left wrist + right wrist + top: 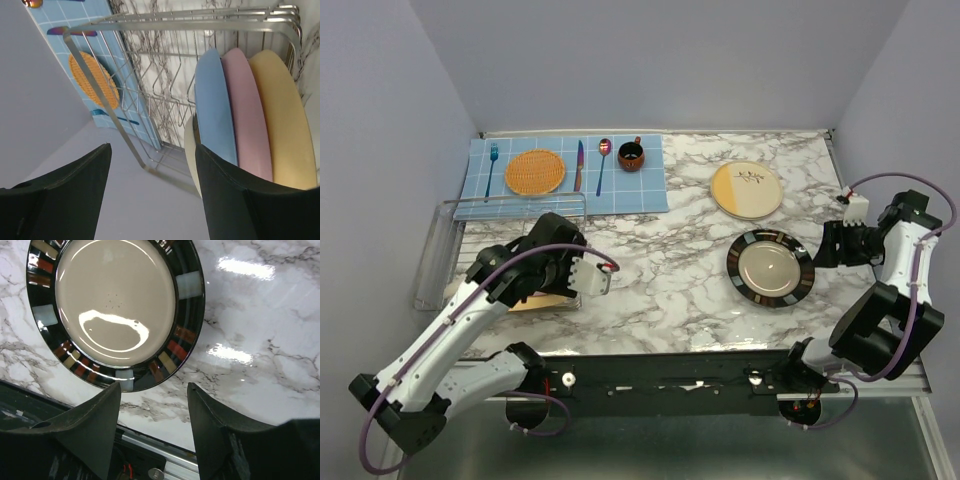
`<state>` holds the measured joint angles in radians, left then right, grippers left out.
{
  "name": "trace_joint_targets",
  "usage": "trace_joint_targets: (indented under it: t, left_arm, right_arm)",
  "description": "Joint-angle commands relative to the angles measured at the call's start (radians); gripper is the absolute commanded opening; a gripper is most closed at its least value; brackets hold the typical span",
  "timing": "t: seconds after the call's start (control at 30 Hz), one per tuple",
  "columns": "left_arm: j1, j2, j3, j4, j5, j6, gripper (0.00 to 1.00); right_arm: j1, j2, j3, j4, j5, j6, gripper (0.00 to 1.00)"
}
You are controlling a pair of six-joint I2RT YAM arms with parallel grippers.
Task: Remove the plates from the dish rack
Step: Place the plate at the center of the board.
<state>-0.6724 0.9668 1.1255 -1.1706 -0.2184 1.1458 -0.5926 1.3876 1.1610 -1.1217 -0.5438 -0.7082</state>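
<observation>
Next, I close my left gripper on the cream plate's rim (pixel 451 289) (pixel 188 145), because that plate stands at the end of the row in the dish rack, next to the blue plate.
The dish rack (pixel 165 75) holds several upright plates: a cream plate (pixel 189 145) seen edge-on, then blue (pixel 215 110), pink (pixel 247 115) and yellow-orange (pixel 280 120). My left gripper (pixel 152 200) is open at the rack's near end, its right finger still above the cream plate and in front of the blue one. In the top view the left arm (pixel 555 260) covers the rack (pixel 520 203). The cream-and-yellow plate (pixel 747 189) and the black-rimmed plate (pixel 770 268) lie flat on the table. My right gripper (pixel 152 425) is open and empty just past the black-rimmed plate's (pixel 115 305) edge.
A blue checked placemat (pixel 650 185) at the back left carries an orange woven disc (pixel 534 171), a fork (pixel 491 165), a knife (pixel 579 165), a spoon (pixel 603 160) and a dark red cup (pixel 631 155). Walls close in the left, back and right.
</observation>
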Motion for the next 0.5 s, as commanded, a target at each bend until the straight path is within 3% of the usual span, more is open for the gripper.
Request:
trace_joint_targets:
  t: [0.0,0.23,0.37,0.47]
  left_arm:
    - [0.026,-0.091,-0.01,-0.06,-0.085,0.057,0.75]
    - [0.146,-0.097,0.068,-0.126,-0.095,0.127,0.75]
    - [0.362,-0.115,0.053,-0.167,-0.05,0.21,0.75]
    - [0.444,-0.158,0.027,-0.17,-0.013,0.256,0.75]
  right_arm:
    - [0.004,-0.002,-0.055,0.006,-0.048,-0.014,0.64]
    - [0.004,0.016,-0.103,0.029,-0.074,-0.02,0.64]
    - [0.004,0.011,-0.122,0.033,-0.077,-0.031,0.64]
    - [0.004,0.004,-0.127,0.036,-0.091,-0.036,0.64]
